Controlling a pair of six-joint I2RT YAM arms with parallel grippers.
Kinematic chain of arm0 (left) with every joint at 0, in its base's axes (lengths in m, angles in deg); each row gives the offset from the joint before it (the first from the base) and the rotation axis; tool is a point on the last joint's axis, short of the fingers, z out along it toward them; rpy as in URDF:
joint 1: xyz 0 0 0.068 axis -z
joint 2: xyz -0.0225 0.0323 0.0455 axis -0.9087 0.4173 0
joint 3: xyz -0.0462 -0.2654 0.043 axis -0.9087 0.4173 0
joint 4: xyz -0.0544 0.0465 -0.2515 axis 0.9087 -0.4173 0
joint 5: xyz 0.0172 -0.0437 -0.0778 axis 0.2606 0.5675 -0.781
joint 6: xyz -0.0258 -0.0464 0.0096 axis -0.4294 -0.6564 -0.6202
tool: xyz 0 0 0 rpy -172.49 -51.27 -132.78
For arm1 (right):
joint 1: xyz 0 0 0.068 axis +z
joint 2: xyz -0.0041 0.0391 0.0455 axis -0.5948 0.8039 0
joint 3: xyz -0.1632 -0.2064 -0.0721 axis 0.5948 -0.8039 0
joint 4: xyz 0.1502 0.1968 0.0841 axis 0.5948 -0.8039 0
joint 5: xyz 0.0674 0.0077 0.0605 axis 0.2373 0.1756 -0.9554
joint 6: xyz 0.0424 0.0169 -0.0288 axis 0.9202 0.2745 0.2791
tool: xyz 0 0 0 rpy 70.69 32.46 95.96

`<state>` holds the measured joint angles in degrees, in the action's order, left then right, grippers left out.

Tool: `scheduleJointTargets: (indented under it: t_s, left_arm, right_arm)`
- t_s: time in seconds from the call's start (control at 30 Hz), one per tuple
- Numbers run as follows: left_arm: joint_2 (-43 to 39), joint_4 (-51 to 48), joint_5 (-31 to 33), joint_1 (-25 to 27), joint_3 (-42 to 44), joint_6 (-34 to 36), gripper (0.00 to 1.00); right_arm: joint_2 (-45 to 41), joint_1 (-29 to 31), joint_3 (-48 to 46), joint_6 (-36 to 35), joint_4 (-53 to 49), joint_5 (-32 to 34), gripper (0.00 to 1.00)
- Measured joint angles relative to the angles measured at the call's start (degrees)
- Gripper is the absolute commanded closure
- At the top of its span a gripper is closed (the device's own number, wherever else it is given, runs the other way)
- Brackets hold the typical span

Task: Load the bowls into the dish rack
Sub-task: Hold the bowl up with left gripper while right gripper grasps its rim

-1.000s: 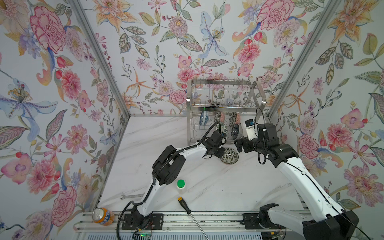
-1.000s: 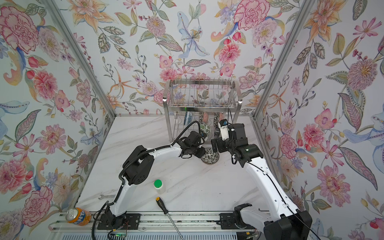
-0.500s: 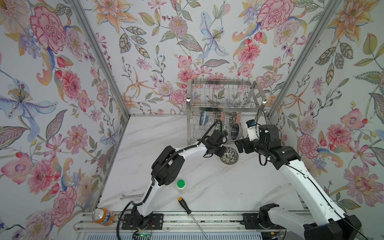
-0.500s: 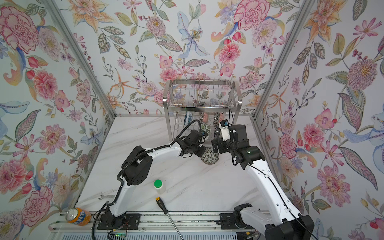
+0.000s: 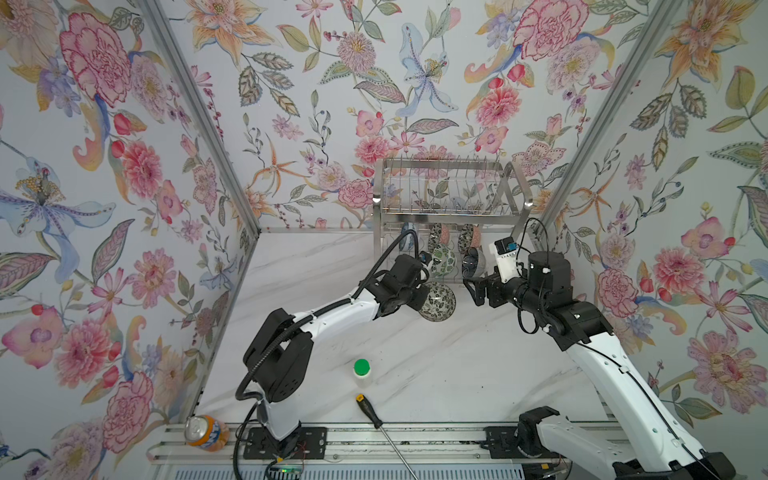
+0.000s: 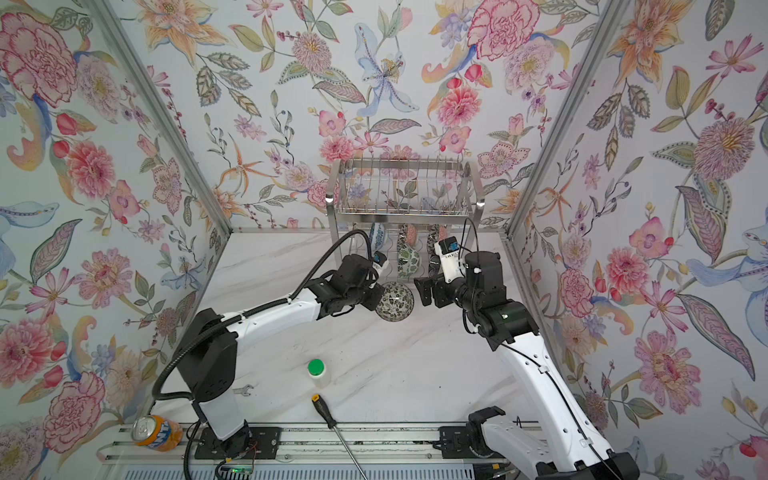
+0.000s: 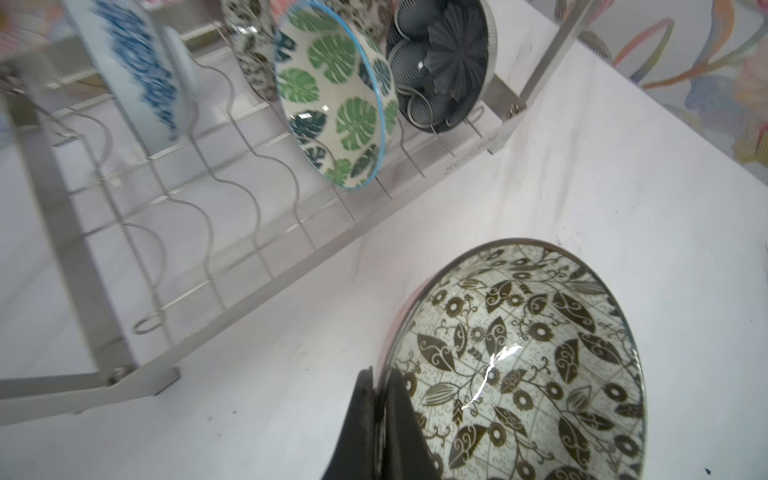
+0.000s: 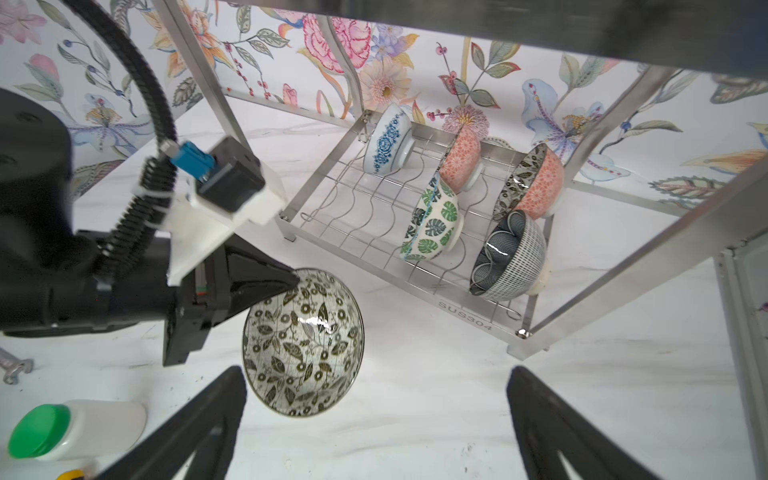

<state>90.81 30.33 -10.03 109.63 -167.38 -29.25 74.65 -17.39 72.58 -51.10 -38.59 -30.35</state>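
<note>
The right gripper will next grab the black-and-white floral bowl by the bowl's free rim [image 5: 454, 306] [image 8: 356, 372], across from the left gripper's hold.
My left gripper [image 5: 420, 296] [image 7: 378, 380] is shut on the rim of a black-and-white floral bowl [image 5: 437, 301] [image 6: 395, 301] [image 7: 523, 365] [image 8: 303, 340]. It holds the bowl tilted on edge, low over the marble, just in front of the dish rack [image 5: 444, 212] [image 6: 401, 212] [image 8: 465, 308]. On the rack's wavy lower shelf [image 7: 249, 232] stand several bowls: blue floral [image 8: 388, 143], green leaf [image 8: 432, 224] [image 7: 336, 95], navy petal [image 8: 509, 257] [image 7: 444, 62] and two pinkish ones [image 8: 459, 164]. Right of the held bowl, my right gripper [image 5: 473, 289] [image 6: 422, 291] [image 8: 374, 376] stands open and empty.
A white bottle with a green cap [image 5: 361, 371] [image 8: 70, 430] stands mid-table. A black-handled screwdriver [image 5: 380, 426] lies across the front rail and an orange can [image 5: 206, 432] at the front left. A small wrench [image 6: 243, 390] lies near the left arm's base. Floral walls enclose three sides.
The left gripper has shut on the floral bowl's rim and drawn it a little to the left. The right arm has barely moved and stays open.
</note>
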Motion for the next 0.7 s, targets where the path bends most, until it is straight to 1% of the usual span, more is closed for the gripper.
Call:
scheduleJointTargets:
  t_s: [0.17,0.27,0.33,0.57,0.7]
  left_arm:
    - [-6.9,3.5,4.5,-2.2,2.6,0.0,1.00]
    - [-9.1,5.9,6.0,-2.3,4.2,0.0,1.00]
    - [-10.5,6.9,6.5,-2.3,5.6,0.0,1.00]
    - [-14.6,10.8,6.9,-2.3,9.0,-0.1,1.00]
    - [-16.3,13.4,6.8,-2.3,10.9,-0.3,1.00]
  right_arm:
    - [1.2,4.9,-1.9,2.9,4.4,-2.0,0.01]
    - [4.0,8.6,-2.1,4.7,7.1,-1.6,0.00]
    - [6.1,10.3,-2.2,6.2,8.8,-0.8,0.02]
    - [11.7,11.0,-2.2,12.9,15.6,4.4,0.13]
    - [15.6,11.0,-1.6,15.4,18.8,4.9,0.20]
